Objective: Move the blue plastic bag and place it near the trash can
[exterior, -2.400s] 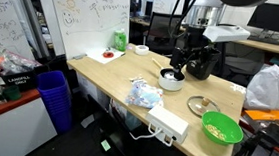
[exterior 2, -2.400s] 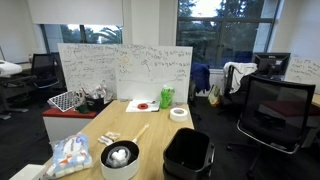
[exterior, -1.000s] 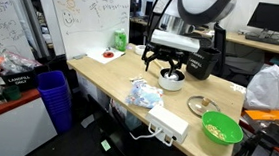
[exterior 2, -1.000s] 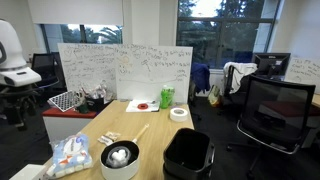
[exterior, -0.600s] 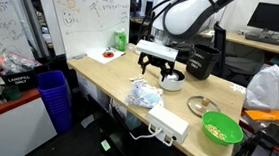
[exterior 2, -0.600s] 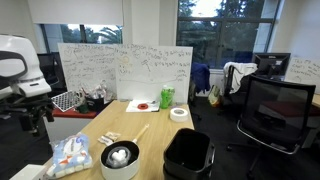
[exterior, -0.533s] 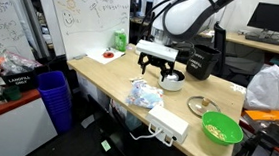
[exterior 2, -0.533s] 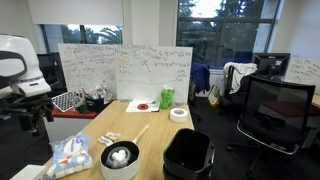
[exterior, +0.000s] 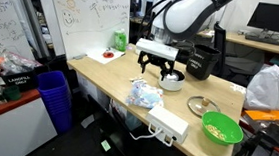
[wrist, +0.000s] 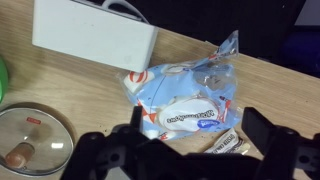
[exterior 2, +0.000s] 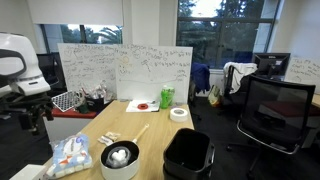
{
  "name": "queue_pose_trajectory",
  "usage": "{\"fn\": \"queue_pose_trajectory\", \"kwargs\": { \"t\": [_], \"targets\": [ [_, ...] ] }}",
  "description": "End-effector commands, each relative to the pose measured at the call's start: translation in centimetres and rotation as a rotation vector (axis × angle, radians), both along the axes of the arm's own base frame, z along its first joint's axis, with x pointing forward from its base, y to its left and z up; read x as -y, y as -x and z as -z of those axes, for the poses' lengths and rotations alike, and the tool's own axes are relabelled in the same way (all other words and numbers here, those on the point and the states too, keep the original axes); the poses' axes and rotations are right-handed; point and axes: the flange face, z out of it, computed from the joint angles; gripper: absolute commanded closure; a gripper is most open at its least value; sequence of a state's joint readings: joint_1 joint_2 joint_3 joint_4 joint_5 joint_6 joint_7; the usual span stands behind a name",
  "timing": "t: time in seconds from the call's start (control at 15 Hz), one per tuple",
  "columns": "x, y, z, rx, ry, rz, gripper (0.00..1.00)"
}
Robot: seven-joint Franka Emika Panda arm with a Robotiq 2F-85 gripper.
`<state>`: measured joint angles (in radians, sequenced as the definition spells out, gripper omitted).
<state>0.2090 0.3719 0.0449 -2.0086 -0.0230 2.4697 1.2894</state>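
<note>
My gripper should next move over to the blue plastic bag's end [exterior: 139,87] [wrist: 222,108] that is beside the small packet, away from the white box, and close on it there.
The blue plastic bag [exterior: 143,93] lies on the wooden table near its front edge, next to a white box [exterior: 168,123]. It also shows in an exterior view [exterior 2: 70,155] and fills the middle of the wrist view [wrist: 185,93]. My gripper [exterior: 154,71] hangs open and empty above the table, a little behind the bag and apart from it. In the wrist view the two fingers [wrist: 200,135] frame the bag's lower edge. A blue trash can [exterior: 53,97] stands on the floor by the table's end. A black trash can [exterior 2: 187,155] stands on the table.
A white pot [exterior: 171,80] sits right behind the gripper. A glass lid [wrist: 30,140] and a green bowl [exterior: 221,128] lie beyond the white box [wrist: 95,40]. A small packet [wrist: 225,148] lies next to the bag. A tape roll [exterior 2: 178,113] and a green bottle [exterior 2: 166,97] stand at the far end.
Over the last seconds the arm swung in over the table and came down toward the bag. In the last half second nothing has visibly moved.
</note>
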Motion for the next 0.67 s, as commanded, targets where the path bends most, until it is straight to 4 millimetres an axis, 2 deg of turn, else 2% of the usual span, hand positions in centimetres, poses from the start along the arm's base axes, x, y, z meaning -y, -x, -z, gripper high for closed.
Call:
{"fn": "queue_pose_trajectory", "kwargs": {
  "t": [0.0,0.33,0.6],
  "targets": [
    [-0.2,-1.0,0.1,0.007,-0.018,0.077,0.00],
    [-0.9,-4.0,2.2,0.047,-0.028,0.323,0.00],
    [-2.3,-6.1,5.6,0.087,-0.031,0.471,0.00]
  ]
}}
